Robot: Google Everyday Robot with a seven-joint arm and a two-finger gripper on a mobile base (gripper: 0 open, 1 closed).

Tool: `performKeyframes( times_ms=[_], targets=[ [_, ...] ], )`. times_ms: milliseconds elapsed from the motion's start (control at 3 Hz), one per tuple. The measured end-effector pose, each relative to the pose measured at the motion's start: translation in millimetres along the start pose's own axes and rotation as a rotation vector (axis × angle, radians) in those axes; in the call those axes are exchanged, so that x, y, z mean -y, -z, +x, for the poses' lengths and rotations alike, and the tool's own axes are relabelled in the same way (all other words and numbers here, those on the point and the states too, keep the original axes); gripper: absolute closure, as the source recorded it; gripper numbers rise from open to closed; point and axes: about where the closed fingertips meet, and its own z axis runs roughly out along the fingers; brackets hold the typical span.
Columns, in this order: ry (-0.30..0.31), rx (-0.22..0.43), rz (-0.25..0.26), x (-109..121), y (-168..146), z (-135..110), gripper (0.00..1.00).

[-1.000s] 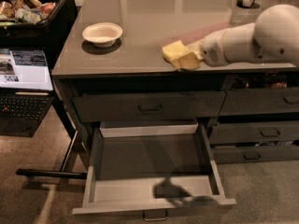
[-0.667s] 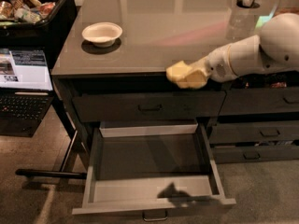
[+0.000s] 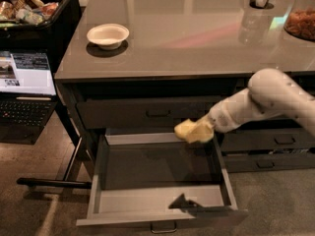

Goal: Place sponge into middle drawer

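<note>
I should set the pale yellow sponge near the centre of the open middle drawer's bare bottom (image 3: 176, 169). The sponge now hangs above the drawer's back part.
The pale yellow sponge (image 3: 191, 131) is held in my gripper (image 3: 202, 130) at the end of the white arm, which reaches in from the right. It hangs in the air over the back right part of the open middle drawer (image 3: 156, 200), a wide dark grey box with lighter inner sides and a small silvery loop handle (image 3: 163, 227) on its front. The drawer's floor is bare, with the arm's shadow near its front. The sponge covers the fingertips.
A white bowl (image 3: 108, 35) sits on the grey countertop (image 3: 197, 38) at the left. A closed drawer front (image 3: 147, 113) is above the open drawer, narrower drawers (image 3: 275, 141) at the right. A laptop (image 3: 24, 82) and a black bin of items (image 3: 34, 9) stand at the left.
My gripper has carried the sponge off the countertop's front edge, down and outward, to a spot over the open drawer.
</note>
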Motion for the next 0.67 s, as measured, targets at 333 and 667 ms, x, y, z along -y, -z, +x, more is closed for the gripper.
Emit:
performKeyframes(
  times_ms=[333,667],
  targets=[
    [-0.09,-0.085,-0.005,-6,-61,49,1.0],
    [-0.185,-0.137,0.063,2,-122,84,1.0]
  ],
)
